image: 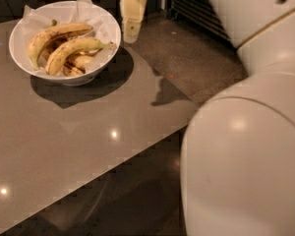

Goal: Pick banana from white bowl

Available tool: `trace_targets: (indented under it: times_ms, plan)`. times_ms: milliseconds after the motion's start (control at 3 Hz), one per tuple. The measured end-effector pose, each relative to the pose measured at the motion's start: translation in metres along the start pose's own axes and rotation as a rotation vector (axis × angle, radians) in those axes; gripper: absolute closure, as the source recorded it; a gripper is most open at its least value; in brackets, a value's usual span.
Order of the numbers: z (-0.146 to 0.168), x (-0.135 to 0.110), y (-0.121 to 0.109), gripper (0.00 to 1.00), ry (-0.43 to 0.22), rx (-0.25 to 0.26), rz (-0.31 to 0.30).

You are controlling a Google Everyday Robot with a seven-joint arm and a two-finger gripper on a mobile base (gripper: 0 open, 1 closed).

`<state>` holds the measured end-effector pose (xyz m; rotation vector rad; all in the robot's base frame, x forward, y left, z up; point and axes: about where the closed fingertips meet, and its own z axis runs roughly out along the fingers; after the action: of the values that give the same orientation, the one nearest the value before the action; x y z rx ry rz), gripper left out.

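Observation:
The robot's gripper needs to next go to the plump yellow banana's end (94,44) nearest the gripper, at the right side of the white bowl, and close there.
The white bowl (20,58) with paper lining sits at the table's far left. The banana (73,50), plump and yellow with a dark tip, lies across the front of the bowl. A longer, brown-streaked banana (56,34) lies behind it, and smaller browned bananas (74,69) lie under it. My gripper (132,29), cream coloured, hangs just right of the bowl's rim, beyond the table's far edge and apart from the bananas.
The grey-brown table (88,141) fills the left; its right edge runs diagonally and drops to a dark floor (196,63). My white arm body (246,146) fills the right foreground. A dark slatted unit (191,9) stands at the back.

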<state>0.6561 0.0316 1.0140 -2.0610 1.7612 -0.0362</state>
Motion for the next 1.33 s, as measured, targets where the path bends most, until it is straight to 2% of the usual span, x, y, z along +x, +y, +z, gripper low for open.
trace_targets:
  times_ms: [333, 1000, 1333]
  plan:
    - [0.021, -0.020, -0.011, 0.06, -0.008, -0.024, -0.025]
    - [0.051, -0.048, -0.029, 0.16, -0.011, -0.041, -0.063]
    - [0.066, -0.062, -0.033, 0.31, -0.007, -0.055, -0.086]
